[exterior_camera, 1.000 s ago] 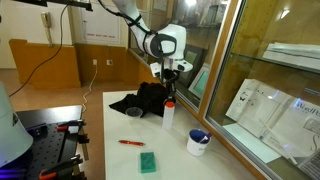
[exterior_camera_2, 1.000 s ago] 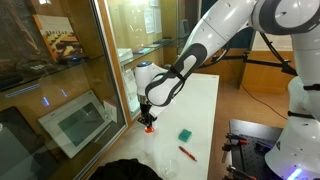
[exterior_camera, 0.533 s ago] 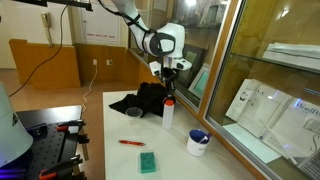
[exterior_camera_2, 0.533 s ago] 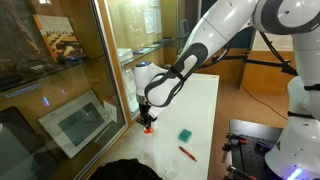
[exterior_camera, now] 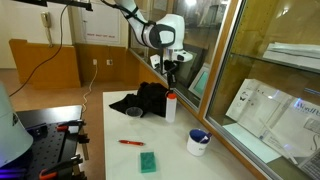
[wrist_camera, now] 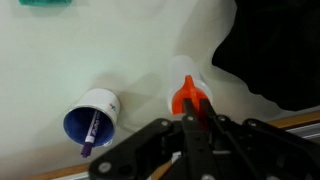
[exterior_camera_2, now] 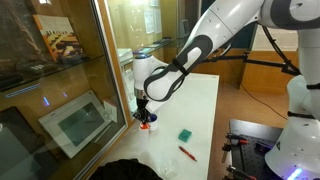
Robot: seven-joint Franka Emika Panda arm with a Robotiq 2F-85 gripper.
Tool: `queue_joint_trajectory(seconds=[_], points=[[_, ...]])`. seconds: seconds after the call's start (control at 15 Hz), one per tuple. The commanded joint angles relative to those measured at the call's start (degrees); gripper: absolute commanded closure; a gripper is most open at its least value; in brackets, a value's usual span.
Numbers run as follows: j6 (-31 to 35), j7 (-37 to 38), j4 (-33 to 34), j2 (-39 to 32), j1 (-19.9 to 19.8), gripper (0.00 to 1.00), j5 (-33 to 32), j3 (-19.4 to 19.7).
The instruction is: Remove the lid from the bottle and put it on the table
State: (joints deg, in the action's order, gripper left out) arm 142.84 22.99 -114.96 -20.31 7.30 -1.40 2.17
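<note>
Next, my gripper lets go of the small red lid on the bare table (exterior_camera: 187,174) past the white cup, close to the green sponge.
The slim white bottle (exterior_camera: 170,110) stands near the table's (exterior_camera: 115,128) glass-side edge, next to a black cloth. Its small red lid (exterior_camera: 171,94) is still on the neck. My gripper (exterior_camera: 172,86) comes straight down from above and is shut on the lid. In the wrist view the red lid (wrist_camera: 186,97) sits between my fingertips (wrist_camera: 192,116), with the white bottle (wrist_camera: 184,72) below it. In an exterior view the gripper (exterior_camera_2: 144,110) holds the lid (exterior_camera_2: 146,117) over the bottle (exterior_camera_2: 147,125). I cannot tell whether the bottle's base touches the table.
A squat white cup with a blue rim (exterior_camera: 198,142) stands near the bottle and holds a pen in the wrist view (wrist_camera: 90,118). A red pen (exterior_camera: 131,143) and a green sponge (exterior_camera: 148,162) lie on the table. A black cloth (exterior_camera: 140,101) lies beside the bottle. A glass wall (exterior_camera: 240,70) runs along the table edge.
My gripper and wrist have moved up a little. The lid and the bottle under it appear slightly higher than before.
</note>
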Motion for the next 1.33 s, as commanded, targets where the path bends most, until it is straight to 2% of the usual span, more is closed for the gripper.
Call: queue_joint_trajectory(seconds=[0.0, 0.2, 0.27, 0.4, 0.6, 0.67, 0.93, 1.27], points=[[-1.1, 2.4, -0.2, 1.4, 0.8, 0.97, -1.5, 0.8], [-2.2, 2.6, 0.4, 0.8, 0.7, 0.97, -1.3, 1.0], [-6.7, 3.7, 2.2, -0.5, 0.8, 0.97, -1.4, 1.4], [-9.1, 3.7, 2.4, -0.9, 0.1, 0.97, 0.0, 0.9], [-9.5, 2.7, 1.9, -0.4, -0.4, 0.97, 0.4, 0.5], [-7.8, 4.8, 1.4, -0.4, 0.5, 0.97, -2.0, 1.5], [-7.9, 3.8, 1.0, 0.6, 0.0, 0.97, -1.2, 1.0], [-12.2, 5.3, -0.1, 5.8, -0.2, 0.97, -1.3, 1.5]])
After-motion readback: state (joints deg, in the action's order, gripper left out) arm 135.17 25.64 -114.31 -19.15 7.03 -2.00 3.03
